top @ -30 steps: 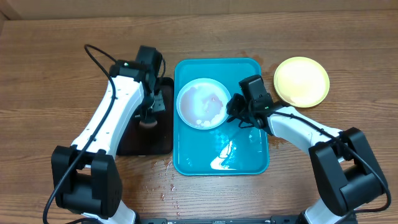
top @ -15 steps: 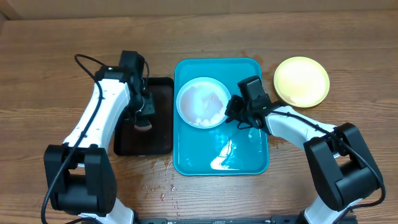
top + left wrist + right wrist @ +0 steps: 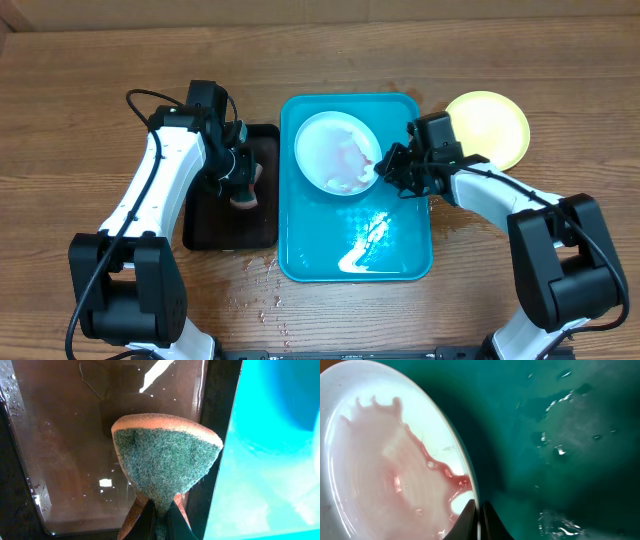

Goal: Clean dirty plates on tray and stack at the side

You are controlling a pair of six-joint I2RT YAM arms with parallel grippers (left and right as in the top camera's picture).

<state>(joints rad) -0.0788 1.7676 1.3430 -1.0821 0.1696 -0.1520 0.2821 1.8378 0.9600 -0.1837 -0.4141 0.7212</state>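
Next, my left gripper lets go of the green-and-orange sponge into the brownish water on the near half of the black tray [image 3: 234, 208] [image 3: 113, 472].
A pale mint-white plate [image 3: 336, 150] smeared with watery pink stands tilted over the far half of the teal tray [image 3: 305, 235]. My right gripper [image 3: 380, 171] is shut on its right rim. In the right wrist view the plate's [image 3: 385, 460] edge is pinched between the jaws of the right gripper [image 3: 479, 516], above the wet tray [image 3: 560, 435]. A yellow-green plate [image 3: 492, 128] lies on the table to the right of the tray. My left gripper [image 3: 238, 178] is shut on a green-and-orange sponge [image 3: 165, 455], held over the black tray [image 3: 70, 435].
The black tray [image 3: 212, 228] lies against the teal tray's left side and holds a film of brownish water. Water pools on the near half of the teal tray. Droplets spot the wooden table [image 3: 260, 290] in front of both trays.
My right gripper shut on the white plate's rim, then tipped it up and drew it right. The left arm shifted the sponge slightly over the black tray.
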